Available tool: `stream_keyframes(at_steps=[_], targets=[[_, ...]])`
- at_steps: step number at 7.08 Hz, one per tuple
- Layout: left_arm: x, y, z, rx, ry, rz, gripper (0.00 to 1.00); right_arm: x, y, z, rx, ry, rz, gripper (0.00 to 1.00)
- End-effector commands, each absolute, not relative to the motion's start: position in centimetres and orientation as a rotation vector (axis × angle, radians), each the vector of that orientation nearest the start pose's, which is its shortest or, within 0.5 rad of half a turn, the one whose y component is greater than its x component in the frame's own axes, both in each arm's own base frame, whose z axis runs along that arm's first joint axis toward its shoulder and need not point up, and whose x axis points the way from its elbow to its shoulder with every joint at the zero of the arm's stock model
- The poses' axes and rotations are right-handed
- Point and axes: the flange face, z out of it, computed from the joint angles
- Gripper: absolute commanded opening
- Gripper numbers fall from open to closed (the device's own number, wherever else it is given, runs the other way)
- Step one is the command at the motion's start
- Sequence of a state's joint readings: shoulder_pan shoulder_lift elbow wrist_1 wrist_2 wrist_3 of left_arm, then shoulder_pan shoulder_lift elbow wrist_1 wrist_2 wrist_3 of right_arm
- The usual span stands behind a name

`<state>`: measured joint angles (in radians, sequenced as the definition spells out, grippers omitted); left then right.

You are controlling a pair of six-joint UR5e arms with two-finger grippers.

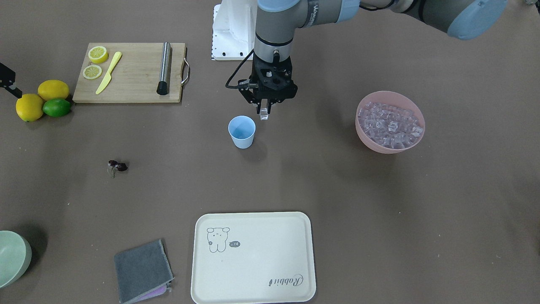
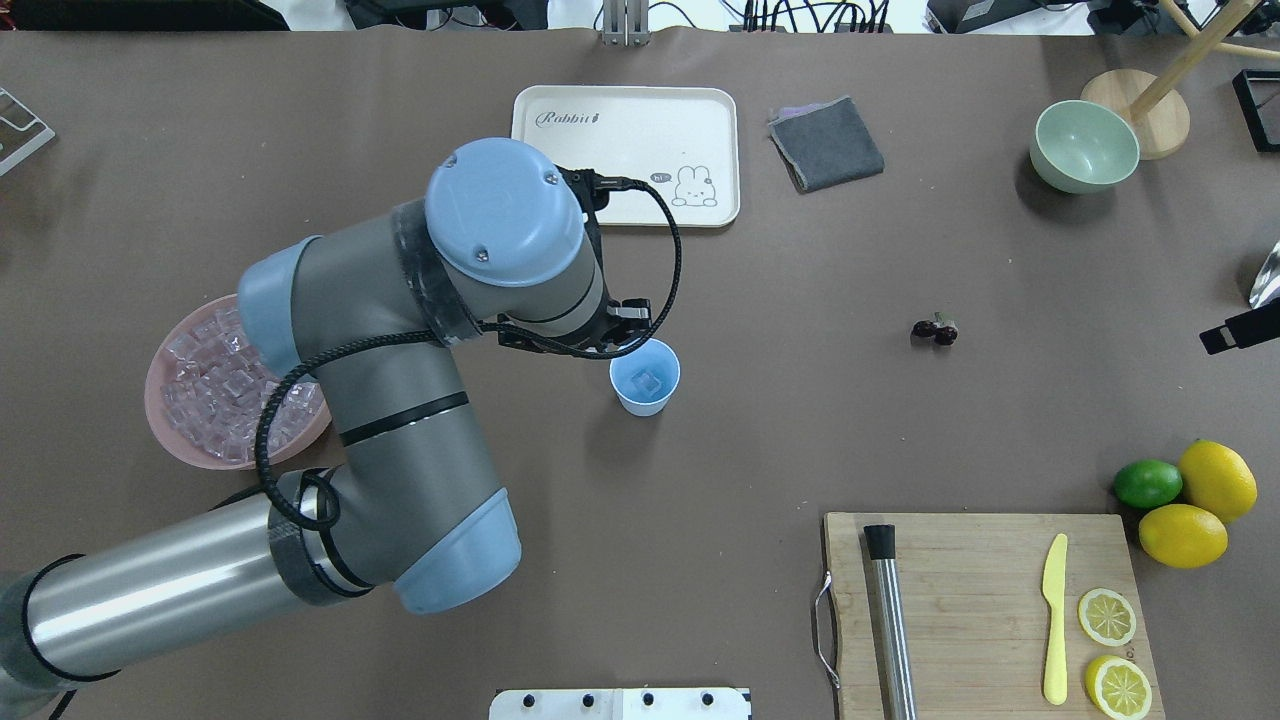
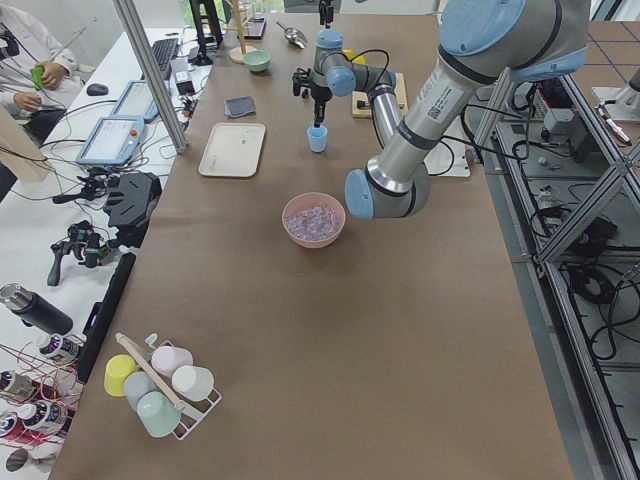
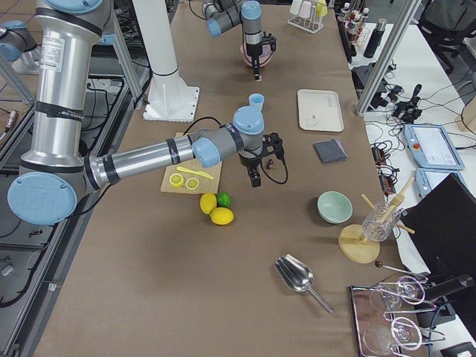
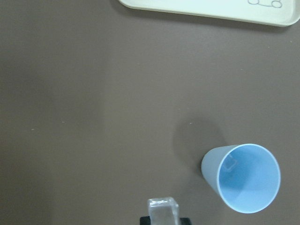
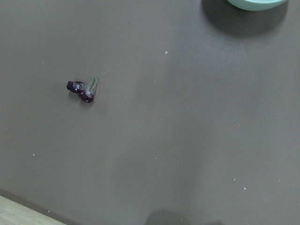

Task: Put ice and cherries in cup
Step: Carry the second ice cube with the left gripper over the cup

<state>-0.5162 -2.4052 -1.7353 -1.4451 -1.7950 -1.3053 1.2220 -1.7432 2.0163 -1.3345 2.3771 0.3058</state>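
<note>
My left gripper has a clear ice cube, now just beside the cup. It will let go of it inside the light blue cup (image 1: 244, 134) (image 5: 237, 173), against the ice cube in there.
The light blue cup (image 1: 242, 131) stands upright mid-table and holds one ice cube (image 5: 229, 164); it also shows in the overhead view (image 2: 645, 377). My left gripper (image 1: 264, 110) hangs just beside the cup, off its rim, and is shut on a clear ice cube (image 5: 163, 210). Many more ice cubes (image 1: 390, 124) fill the pink bowl (image 1: 382, 145). The dark cherries (image 1: 117, 166) lie on the table apart from the cup, also in the right wrist view (image 6: 82, 90). My right gripper (image 2: 1240, 328) shows only partly at the table's edge; I cannot tell whether it is open or shut.
A wooden cutting board (image 1: 135, 88) carries lemon slices, a yellow knife and a steel rod. Two lemons and a lime (image 1: 57, 107) lie beside it. A cream tray (image 1: 253, 287), a grey cloth (image 1: 141, 270) and a pale green bowl (image 1: 12, 257) sit along the near side.
</note>
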Motion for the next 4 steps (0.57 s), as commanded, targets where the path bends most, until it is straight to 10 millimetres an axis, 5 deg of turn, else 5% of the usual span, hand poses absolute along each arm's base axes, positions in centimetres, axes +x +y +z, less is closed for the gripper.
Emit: stream_keyframes(at_steps=[1,4], targets=[[54.6,-42.3,10.3,0.146,0.871,-0.148,0.00,-8.9,-42.1,49.0,0.195,-0.898,-0.244,1.00],[56.6,-41.5,9.9,0.137,0.862,-0.175,0.00,-8.9,-41.9,49.2,0.184,-0.902,-0.243,1.00]])
